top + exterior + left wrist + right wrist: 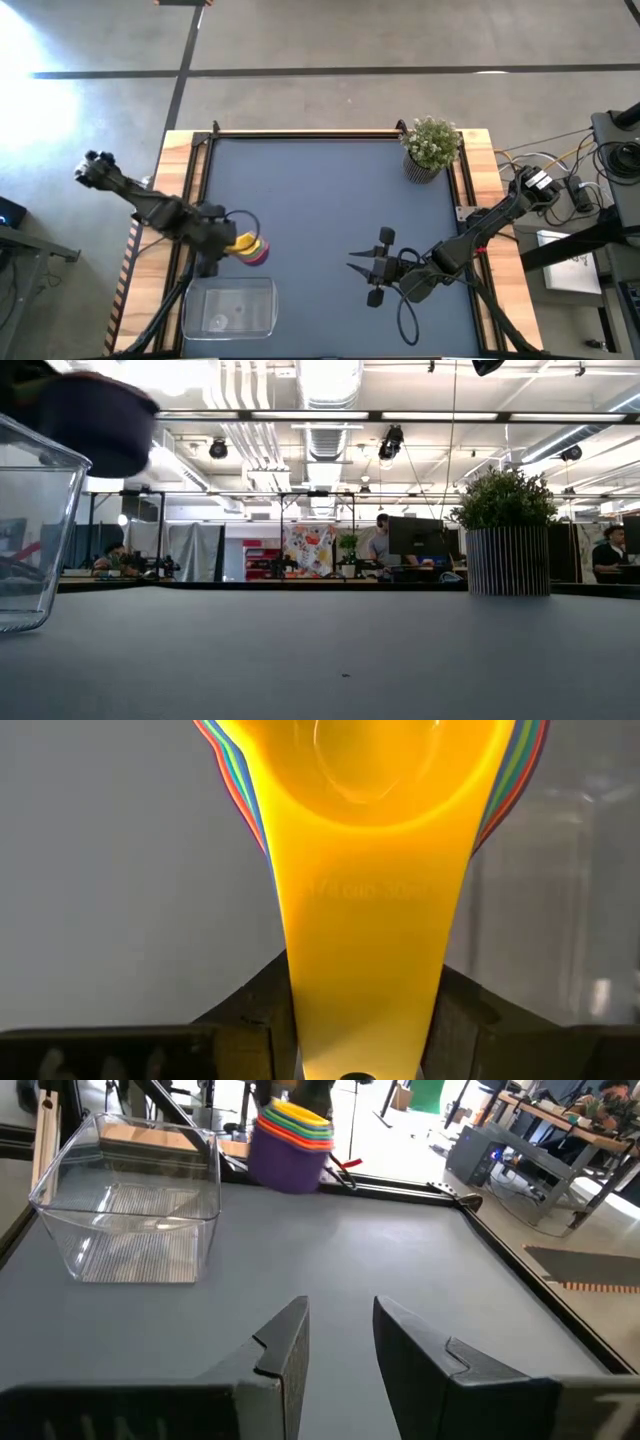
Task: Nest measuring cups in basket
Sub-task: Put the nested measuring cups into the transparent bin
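Next, my left gripper lets go of the measuring cups inside the basket, in the half nearer the mat's bare middle [244, 310].
A nested stack of measuring cups [290, 1142], purple outermost and yellow innermost, hangs above the table just beyond the basket's far side, with my left gripper [226, 243] shut on its handles. In the high view the stack [250, 249] shows yellow and purple. The basket [230, 308], a clear tray, stands by its base on the dark mat near the front edge, with no cup showing in it. My right gripper [358, 265] hovers open right of centre, its fingers pointing toward the left, nothing between them. My left gripper holds the stacked handles, the yellow one [365, 960] uppermost, near their free end, between its two fingers [250, 1015]. The fingers come from above, slanting steeply down, and lie along the handles. The stack is lifted clear of the table, its open side up.
A potted plant [432, 148] stands at the mat's far right corner. A wooden rim [300, 133] frames the mat. The middle of the mat between the two grippers is bare. Cables and equipment lie off the table's right side.
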Controlling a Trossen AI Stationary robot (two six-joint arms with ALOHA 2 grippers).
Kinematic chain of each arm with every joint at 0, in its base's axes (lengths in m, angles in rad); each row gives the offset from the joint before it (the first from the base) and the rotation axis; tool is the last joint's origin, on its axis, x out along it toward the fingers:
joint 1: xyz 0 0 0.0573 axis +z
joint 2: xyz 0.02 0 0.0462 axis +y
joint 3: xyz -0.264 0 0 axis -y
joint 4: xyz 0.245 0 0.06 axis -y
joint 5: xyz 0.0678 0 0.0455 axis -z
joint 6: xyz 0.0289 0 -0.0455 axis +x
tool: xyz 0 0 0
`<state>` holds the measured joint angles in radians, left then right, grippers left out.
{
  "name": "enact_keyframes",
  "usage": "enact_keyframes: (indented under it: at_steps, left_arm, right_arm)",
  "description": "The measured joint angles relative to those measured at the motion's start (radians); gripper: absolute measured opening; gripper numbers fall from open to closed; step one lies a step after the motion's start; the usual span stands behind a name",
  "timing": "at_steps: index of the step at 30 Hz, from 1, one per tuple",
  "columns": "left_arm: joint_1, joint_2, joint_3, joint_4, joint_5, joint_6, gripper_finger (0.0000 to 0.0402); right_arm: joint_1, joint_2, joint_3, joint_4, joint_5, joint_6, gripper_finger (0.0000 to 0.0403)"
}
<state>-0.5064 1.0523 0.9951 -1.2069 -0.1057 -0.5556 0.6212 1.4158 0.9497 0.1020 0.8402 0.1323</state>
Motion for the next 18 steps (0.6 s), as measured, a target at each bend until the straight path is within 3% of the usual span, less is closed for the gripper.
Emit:
enact_keyframes:
  at_steps: [10,18]
  left_arm:
    - [-0.276,-0.015,0.0,-0.004,0.013,-0.242,0.0124]
    - [-0.394,0.058,0.009,0.07,0.012,-0.337,0.0124]
  right_arm:
    - [-0.002,0.0,0.0,0.0,0.001,0.006,0.0102]
    - [-0.007,0.0,0.0,0.0,0.001,0.006,0.0102]
